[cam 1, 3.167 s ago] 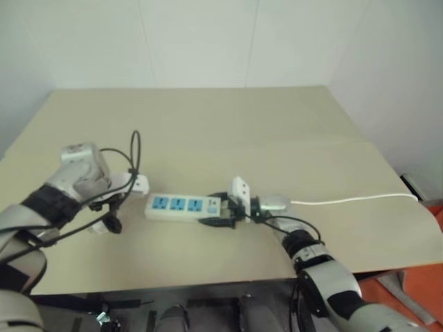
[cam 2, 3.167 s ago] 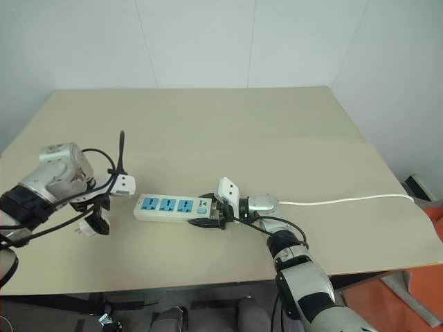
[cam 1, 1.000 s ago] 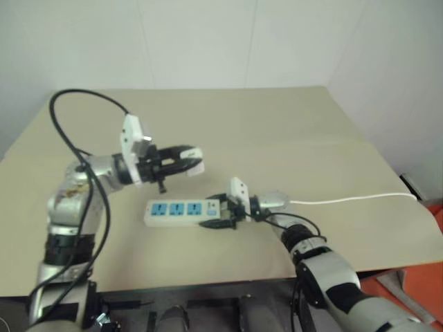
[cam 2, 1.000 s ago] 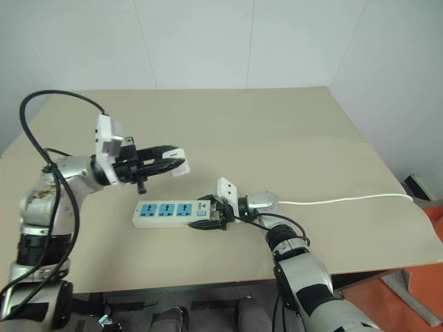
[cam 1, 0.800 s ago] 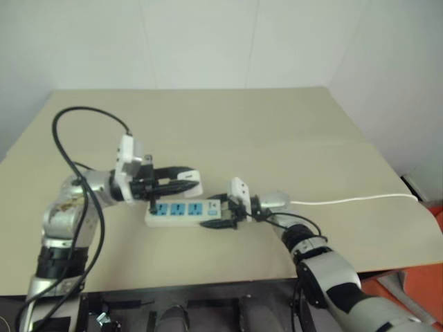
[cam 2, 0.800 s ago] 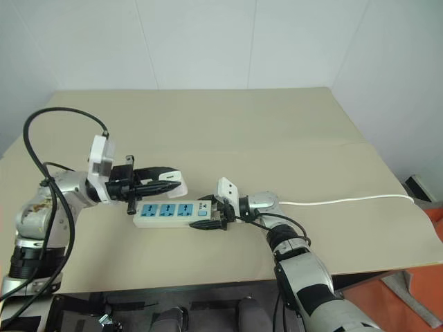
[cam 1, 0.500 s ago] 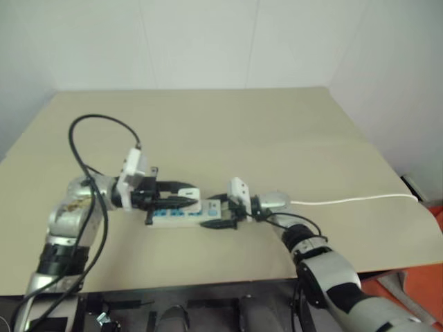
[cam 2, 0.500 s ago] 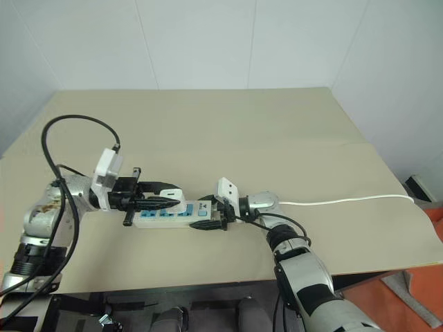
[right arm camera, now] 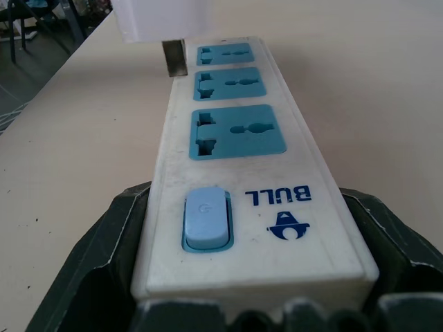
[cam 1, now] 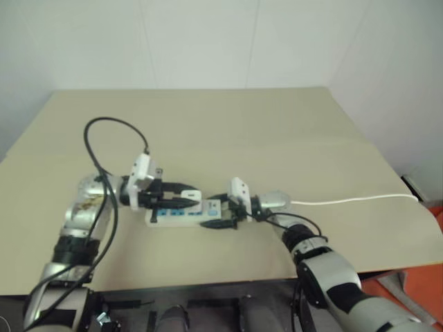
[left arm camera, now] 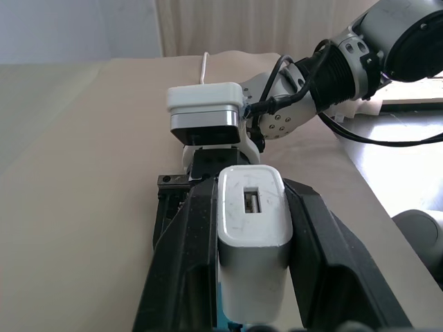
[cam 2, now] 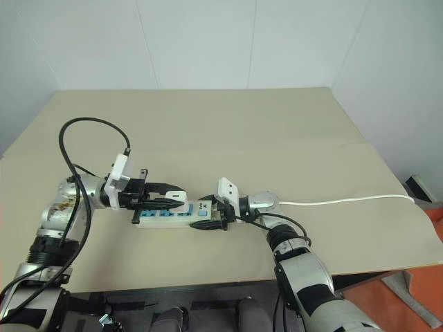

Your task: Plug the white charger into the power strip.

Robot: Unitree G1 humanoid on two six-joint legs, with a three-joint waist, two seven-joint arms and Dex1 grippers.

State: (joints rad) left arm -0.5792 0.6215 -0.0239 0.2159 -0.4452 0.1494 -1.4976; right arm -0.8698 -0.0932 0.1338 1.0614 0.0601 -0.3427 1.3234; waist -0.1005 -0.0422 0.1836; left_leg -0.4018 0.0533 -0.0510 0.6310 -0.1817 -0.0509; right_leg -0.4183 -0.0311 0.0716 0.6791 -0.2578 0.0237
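Next, my left gripper releases the white charger in the power strip's blue socket [cam 1: 194, 209] closest to the switch.
The power strip [right arm camera: 239, 180] is a white bar with three blue socket faces and a blue switch, lying on the tan table [cam 2: 277, 131]. My right gripper [cam 2: 208, 217] is shut on its switch end, with black fingers [right arm camera: 114, 238] on both sides. My left gripper [cam 2: 177, 196] is shut on the white charger [left arm camera: 252, 238], which it holds just over the strip's far sockets. One bare metal prong [right arm camera: 175, 59] hangs below the charger [right arm camera: 163, 17], beside the two far sockets.
The strip's thin white cord [cam 2: 346, 200] runs right to the table edge. A black cable [cam 2: 86, 128] loops up from my left wrist. White walls stand behind the table. The floor to the right holds an orange object [cam 2: 432, 235].
My left gripper has come down with the charger from higher over the table to just over the power strip. The right gripper and the strip have stayed put.
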